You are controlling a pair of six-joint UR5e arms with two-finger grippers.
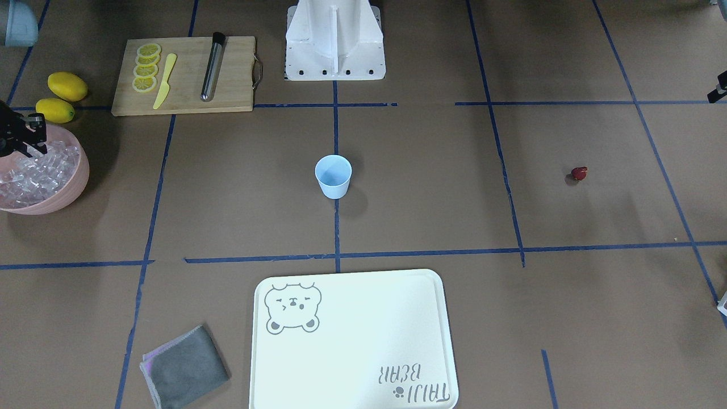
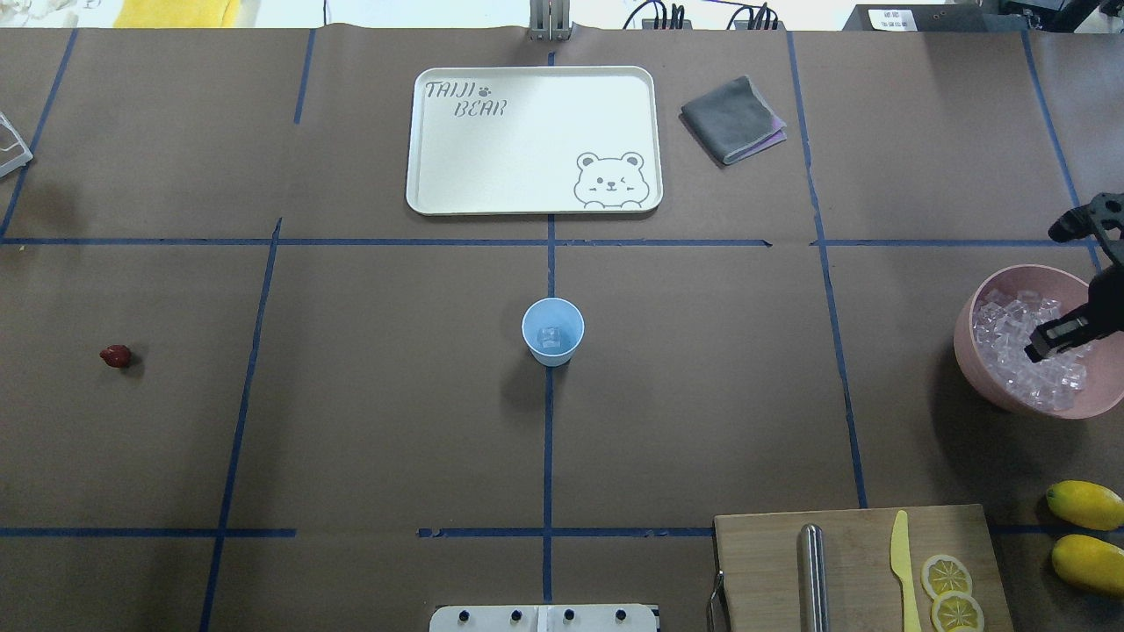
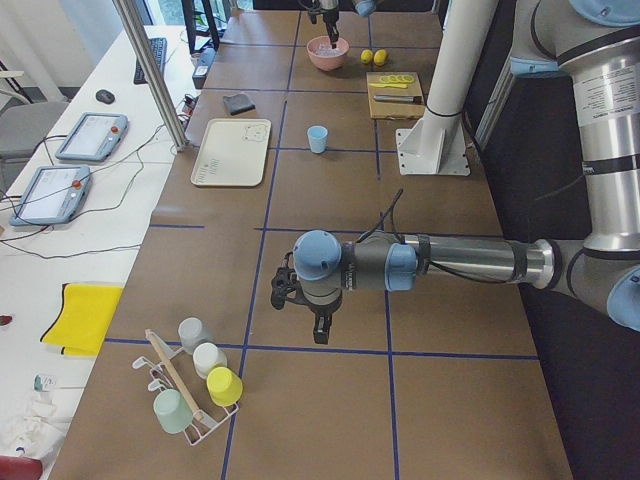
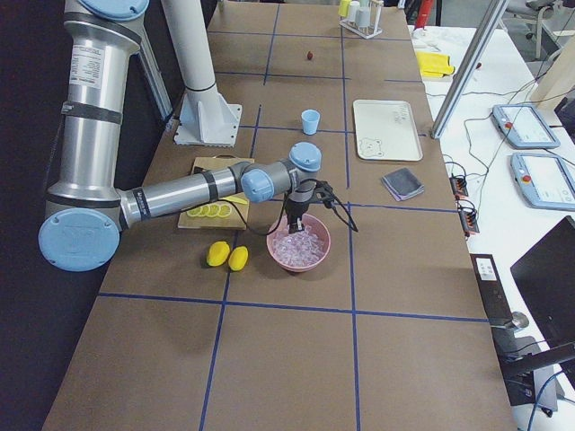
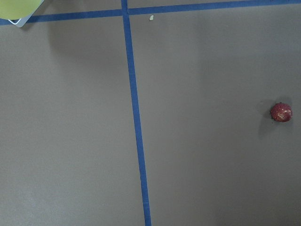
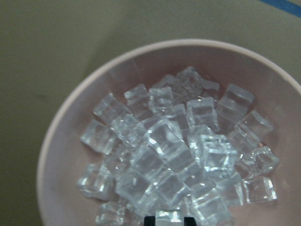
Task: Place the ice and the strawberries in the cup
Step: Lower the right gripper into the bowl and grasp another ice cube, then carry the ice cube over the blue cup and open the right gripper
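Note:
The robot's right gripper will release its clear ice cube, still down in the pink bowl, inside the pale-blue cup (image 1: 331, 174) that stands on the blue tape line.
The pale-blue cup (image 2: 552, 331) stands upright at the table's middle with one clear cube in it. The rest of the ice (image 6: 178, 141) is heaped in the pink bowl (image 2: 966, 342) at the robot's far right. My right gripper (image 6: 169, 220) reaches down into that bowl, its fingertips close together on one cube at the bottom edge of the right wrist view. The strawberry (image 2: 115, 355) lies alone on the brown table far to the left, also seen as strawberry (image 5: 281, 112). My left gripper (image 3: 300, 315) hovers over the table beyond it; I cannot tell whether it is open.
A wooden board (image 2: 843, 562) with lemon slices, a yellow knife (image 2: 900, 562) and a metal cylinder (image 2: 812, 575) sits near the robot's right. Two lemons (image 2: 1084, 505) lie beside it. A white bear tray (image 2: 527, 140) and a grey cloth (image 2: 731, 118) are across the table.

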